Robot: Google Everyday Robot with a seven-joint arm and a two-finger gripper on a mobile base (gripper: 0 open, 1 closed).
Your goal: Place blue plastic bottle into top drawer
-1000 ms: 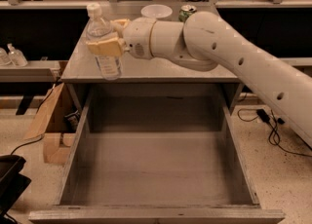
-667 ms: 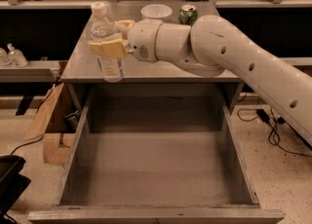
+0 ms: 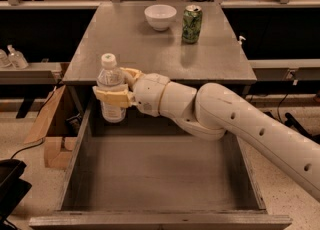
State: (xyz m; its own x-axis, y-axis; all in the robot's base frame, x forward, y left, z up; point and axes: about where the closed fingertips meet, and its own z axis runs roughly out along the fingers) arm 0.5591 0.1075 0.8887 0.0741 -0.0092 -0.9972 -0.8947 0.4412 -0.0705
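Observation:
My gripper is to let go of the plastic bottle on the drawer's grey bottom point(image 3: 125, 157), toward the side of the drawer by the cardboard box.
The plastic bottle point(image 3: 111, 88) is a clear bottle with a white cap and pale label, held upright. My gripper point(image 3: 116, 90) is shut on the bottle around its middle, reaching in from the right. It holds the bottle over the back left corner of the open top drawer point(image 3: 155, 174), just in front of the grey table's front edge. The bottle's base hangs above the drawer's grey floor.
On the grey table point(image 3: 125, 49) stand a white bowl point(image 3: 160, 16) and a green patterned can point(image 3: 191, 23) at the back. Small clear pump bottles point(image 3: 14, 57) sit on a shelf at the left. A cardboard box point(image 3: 50, 129) lies left of the drawer.
My gripper has carried the bottle down through the air, towards the drawer's back left corner.

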